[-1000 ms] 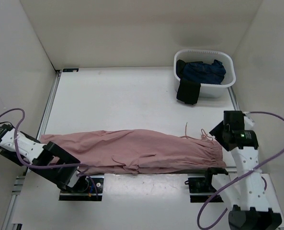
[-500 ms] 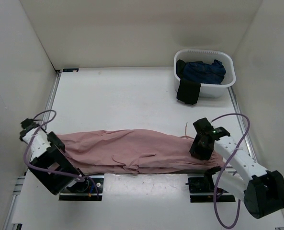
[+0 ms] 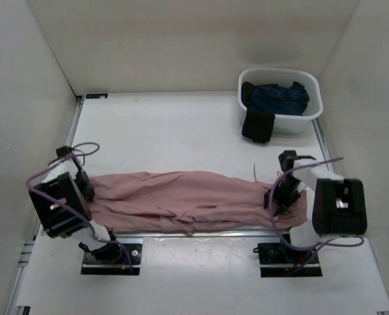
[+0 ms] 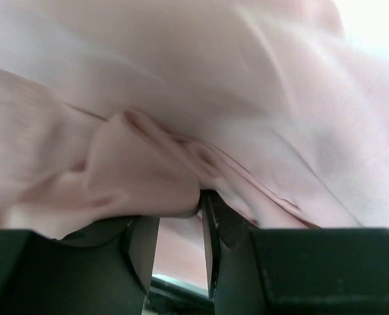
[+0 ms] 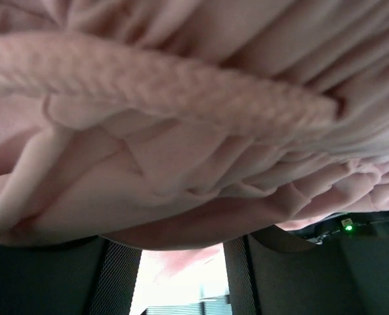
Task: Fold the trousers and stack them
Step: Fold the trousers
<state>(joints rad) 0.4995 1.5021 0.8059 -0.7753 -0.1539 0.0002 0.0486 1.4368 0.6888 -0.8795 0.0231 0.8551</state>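
A fold in the leg of the trousers is bunched at my left gripper's fingers, so next my left gripper opens and takes the leg's hem (image 3: 94, 206) before it pulls the trousers straight.
The dusty-pink trousers (image 3: 194, 200) lie lengthwise across the near part of the table, with the waistband at the right and the leg ends at the left. My left gripper (image 3: 82, 186) is at the leg ends. In the left wrist view its fingers (image 4: 224, 230) stand close together with a fold of pink fabric (image 4: 142, 177) bunched at their tips. My right gripper (image 3: 281, 197) is at the waistband. In the right wrist view its fingers (image 5: 237, 275) stand part open, with the gathered waistband (image 5: 181, 98) lying over them. The thin drawstring (image 3: 255, 177) trails off beyond the waistband.
A white basket (image 3: 315, 111) at the far right holds dark navy garments (image 3: 276, 98), and one black piece hangs over its near rim. A metal rail (image 3: 201, 231) runs along the near edge under the trousers. White walls enclose the table on the left, back and right.
Both arms have swung in onto the ends of the trousers. The leg end has bunched inward to the right, and the whole garment has shifted slightly away from the near edge.
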